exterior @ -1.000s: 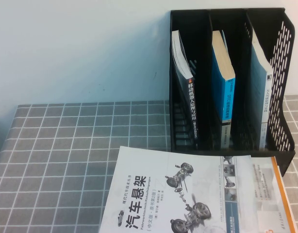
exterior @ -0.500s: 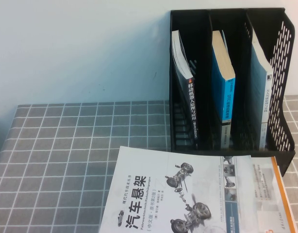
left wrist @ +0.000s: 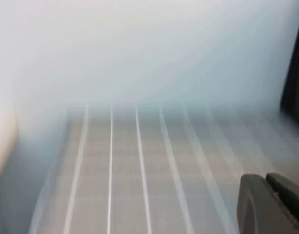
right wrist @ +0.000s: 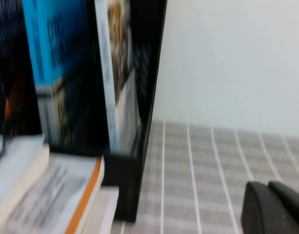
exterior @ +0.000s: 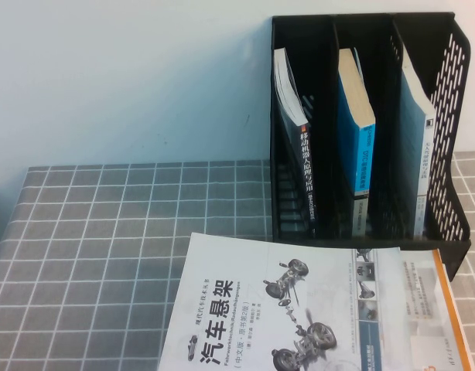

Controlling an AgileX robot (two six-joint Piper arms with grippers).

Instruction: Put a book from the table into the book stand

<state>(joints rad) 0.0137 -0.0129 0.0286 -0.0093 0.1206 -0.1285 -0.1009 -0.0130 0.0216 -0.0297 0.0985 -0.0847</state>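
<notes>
My left gripper needs to move to the white paperback next and grab the edge (exterior: 182,297) next to its black title.
The book (exterior: 276,309), a large white paperback with grey suspension and wheel drawings and a black Chinese title, lies flat at the near edge of the table (exterior: 106,232). The book stand (exterior: 446,93), a black three-compartment rack, stands behind it at the right, with one upright book in each compartment. Neither gripper shows in the high view. My left gripper (left wrist: 266,183) hovers shut and empty over bare cloth. My right gripper (right wrist: 268,187) is shut and empty over the cloth, to the right of the stand (right wrist: 147,97) and the book pile (right wrist: 15,163).
A white orange-edged book (exterior: 439,309) lies under the white paperback, sticking out to the right; it also shows in the right wrist view (right wrist: 71,195). A dark book (exterior: 299,139), a blue book (exterior: 355,131) and a pale blue book (exterior: 415,131) fill the stand. A white wall stands behind the table.
</notes>
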